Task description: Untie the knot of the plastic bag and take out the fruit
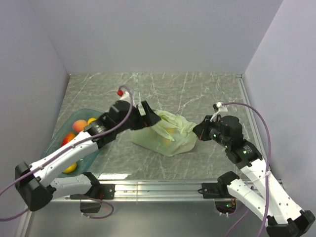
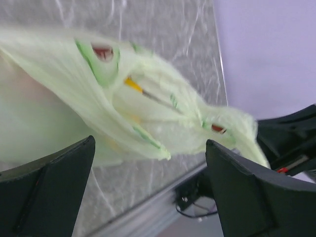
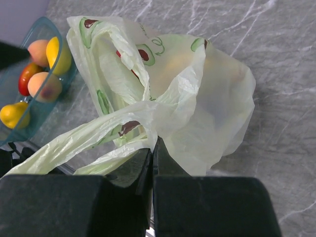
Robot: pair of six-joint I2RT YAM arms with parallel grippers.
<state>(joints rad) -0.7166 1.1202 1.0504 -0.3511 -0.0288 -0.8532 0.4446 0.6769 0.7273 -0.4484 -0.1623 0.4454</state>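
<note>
Next, I close my left gripper on the loose handle (image 1: 160,130) (image 2: 142,134) that lies across the middle of the pale green plastic bag, just above the handle's loose end.
The pale green plastic bag (image 1: 168,134) lies crumpled at the table's middle, printed with avocado pictures. My right gripper (image 3: 153,145) is shut on a fold of the bag (image 3: 207,98) near its mouth; in the top view it (image 1: 199,130) is at the bag's right end. Two handle loops (image 3: 74,143) trail loose toward the lower left; I see no tied knot. My left gripper (image 2: 150,148) is open wide and empty, just over the bag's (image 2: 74,98) left top; in the top view it (image 1: 153,118) is there too. A yellowish fruit (image 1: 171,131) shows dimly through the plastic.
A teal transparent tray (image 1: 58,138) stands at the left with peach-coloured, red and yellow fruits (image 3: 44,86). Side walls close in left and right. The metal rail (image 1: 158,187) runs along the near edge.
</note>
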